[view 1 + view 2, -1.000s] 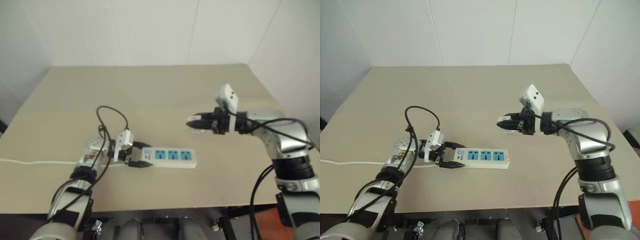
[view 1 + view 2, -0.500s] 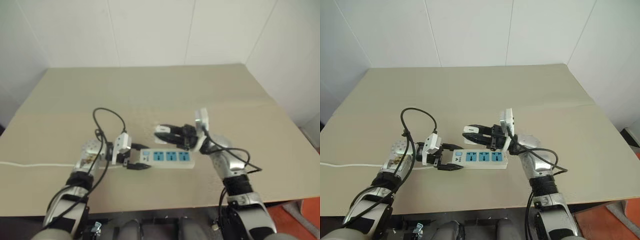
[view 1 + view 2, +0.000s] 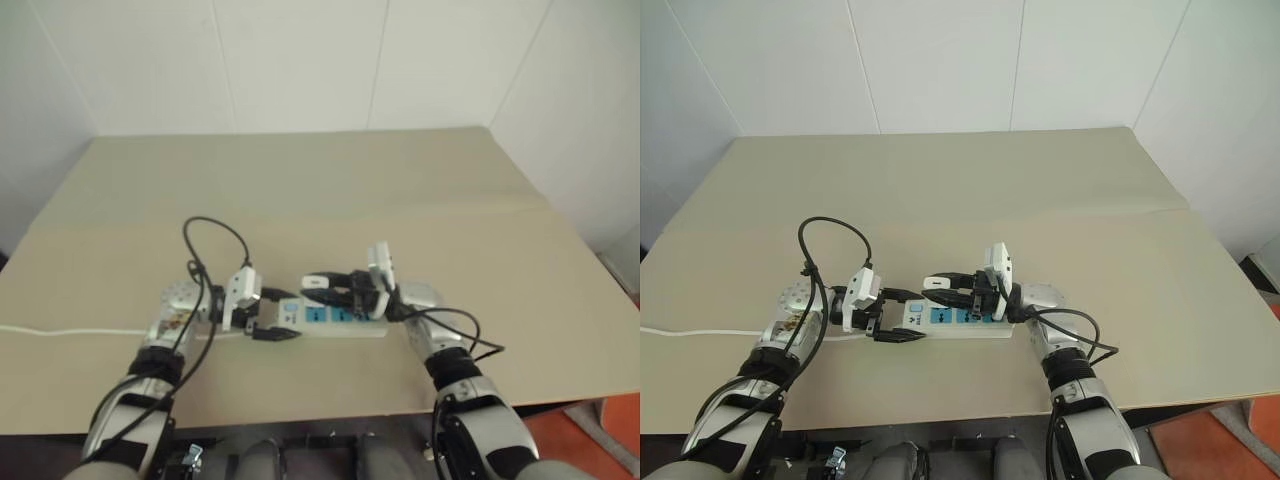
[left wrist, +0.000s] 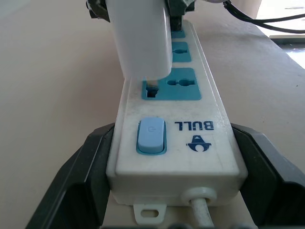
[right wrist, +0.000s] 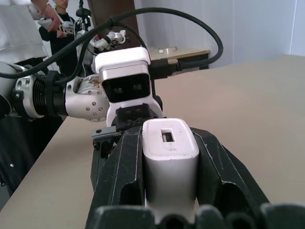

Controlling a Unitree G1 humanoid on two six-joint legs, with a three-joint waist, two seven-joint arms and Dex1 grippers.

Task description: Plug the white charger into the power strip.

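The robot's right gripper should release the white charger standing in the blue socket [image 3: 316, 308] nearest the switch on the power strip.
The power strip [image 3: 970, 318], a white bar with three blue sockets, lies on the tan table [image 3: 1060, 200]. My left gripper [image 3: 905, 316] is shut on its switch end, one black finger [image 4: 90, 162] pressed against each long side. My right gripper [image 3: 937, 284] reaches in from the right above the strip and is shut on the white charger [image 5: 170, 152]. In the left wrist view the charger [image 4: 143, 38] stands upright over the socket nearest the switch [image 4: 151, 136]. One metal prong [image 4: 151, 84] sits at that socket's slot.
The strip's thin white cable [image 3: 700, 332] runs left off the table. A black cable loop [image 3: 830, 235] arches above my left wrist. White walls close the far side, and the table's front edge is just below both arms. A person [image 5: 55, 19] stands far behind.
My right arm has swung in from the right and come down, bringing the charger from mid-air over the table to just above the strip's first socket. The left gripper has stayed on the strip.
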